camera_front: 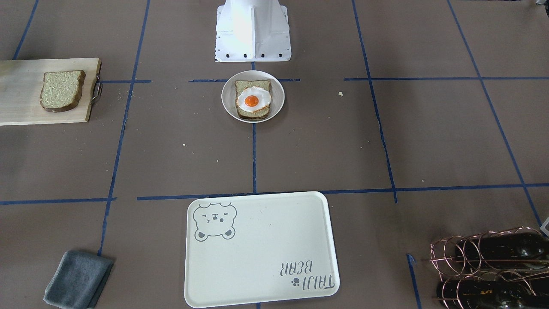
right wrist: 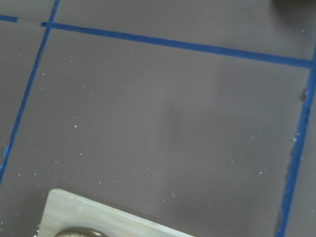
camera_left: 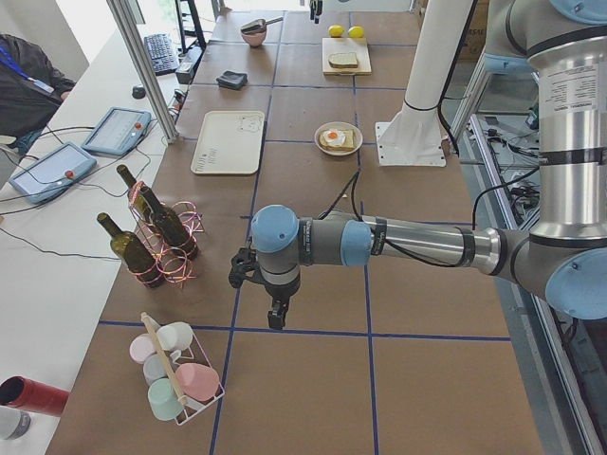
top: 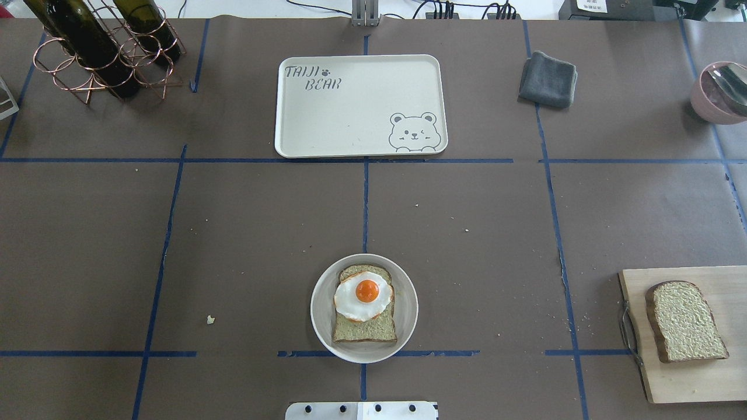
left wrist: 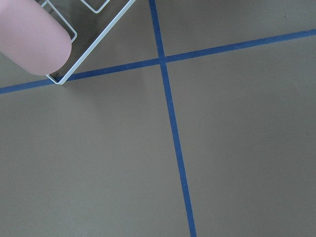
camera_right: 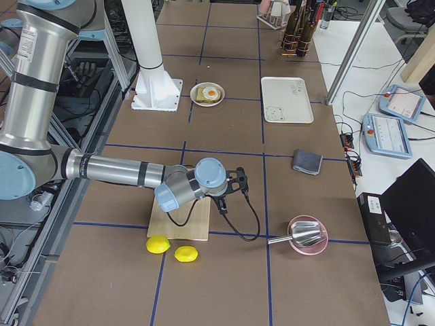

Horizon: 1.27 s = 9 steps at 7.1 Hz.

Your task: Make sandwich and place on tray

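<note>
I should next use my right gripper to grab the bread slice on the cutting board by the slice's edge (camera_front: 44, 98) farthest from the cutting board's metal handle.
One bread slice (top: 365, 329) lies in a small round white dish (top: 320, 315) near the robot base, with the fried egg (top: 363, 296) on top. The second slice (top: 687, 321) lies on the wooden cutting board (top: 683, 385) at the right. The cream bear tray (top: 350, 111) is bare at the far middle. My left gripper (camera_left: 275, 318) hangs over bare table far off to the left, near a cup rack. My right gripper (camera_right: 224, 206) hovers at the cutting board's edge (camera_right: 204, 221). The right one is open; I cannot tell whether the left one is open or shut.
Wine bottles in a copper rack (top: 99, 52) stand far left. A grey cloth (top: 547, 79) and a pink bowl with a scoop (top: 721, 93) sit far right. Two lemons (camera_right: 158, 244) lie beyond the board. A cup rack (camera_left: 175, 374) stands by the left gripper.
</note>
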Each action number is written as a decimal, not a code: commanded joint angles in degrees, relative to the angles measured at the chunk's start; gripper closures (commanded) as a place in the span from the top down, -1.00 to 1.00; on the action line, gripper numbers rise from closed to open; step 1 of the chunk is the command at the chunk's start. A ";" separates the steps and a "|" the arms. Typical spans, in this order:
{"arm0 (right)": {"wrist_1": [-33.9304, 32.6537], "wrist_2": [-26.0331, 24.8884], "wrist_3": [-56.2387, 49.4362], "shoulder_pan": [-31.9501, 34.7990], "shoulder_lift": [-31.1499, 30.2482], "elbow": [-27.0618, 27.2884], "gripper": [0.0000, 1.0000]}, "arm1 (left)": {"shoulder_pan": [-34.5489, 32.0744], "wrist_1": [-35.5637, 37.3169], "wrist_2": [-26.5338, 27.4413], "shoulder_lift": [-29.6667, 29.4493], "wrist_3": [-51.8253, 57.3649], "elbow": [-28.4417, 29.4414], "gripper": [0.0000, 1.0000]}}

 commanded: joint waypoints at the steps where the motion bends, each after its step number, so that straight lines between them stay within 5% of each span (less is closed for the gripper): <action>1: 17.20 -5.08 18.65 -10.91 -3.80 -0.02 0.93 | 0.03 0.00 0.00 0.00 -0.02 0.06 1.00; 5: 30.31 -14.39 32.82 -23.04 -7.33 -0.63 0.85 | 0.20 0.00 0.00 0.00 0.07 -0.11 1.00; 9: 32.63 -17.41 33.30 -27.30 -7.59 -3.79 0.46 | 0.29 0.00 0.00 0.00 -0.02 -0.20 1.00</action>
